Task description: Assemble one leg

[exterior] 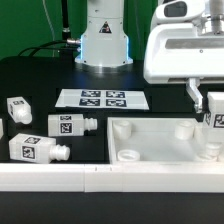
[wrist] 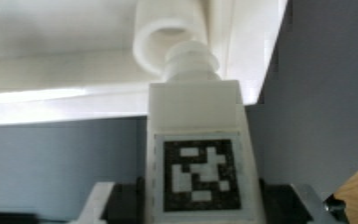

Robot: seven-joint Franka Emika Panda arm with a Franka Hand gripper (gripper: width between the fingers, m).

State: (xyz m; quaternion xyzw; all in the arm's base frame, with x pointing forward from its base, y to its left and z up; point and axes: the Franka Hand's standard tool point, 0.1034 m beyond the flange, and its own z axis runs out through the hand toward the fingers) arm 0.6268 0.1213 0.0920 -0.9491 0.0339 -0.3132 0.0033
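Observation:
My gripper will let go of the leg, now held over the white panel, upright in the panel's front corner socket [exterior: 208, 153] [wrist: 183, 47], farthest from the legs lying down.
My gripper [exterior: 213, 112] is shut on a leg [exterior: 212, 130], a white block with a black-and-white tag, and holds it upright over the large white panel [exterior: 160, 140] at the exterior view's right. In the wrist view the held leg [wrist: 197, 150] fills the middle, and its round peg [wrist: 188, 58] sits at a corner socket [wrist: 163, 40] of the panel; whether the peg is inside the socket I cannot tell. Three more legs lie on the table at the exterior view's left [exterior: 72, 124], [exterior: 38, 149], [exterior: 18, 108].
The marker board [exterior: 102, 98] lies flat behind the panel. The robot base [exterior: 104, 40] stands at the back. A white rail [exterior: 100, 178] runs along the front edge of the table.

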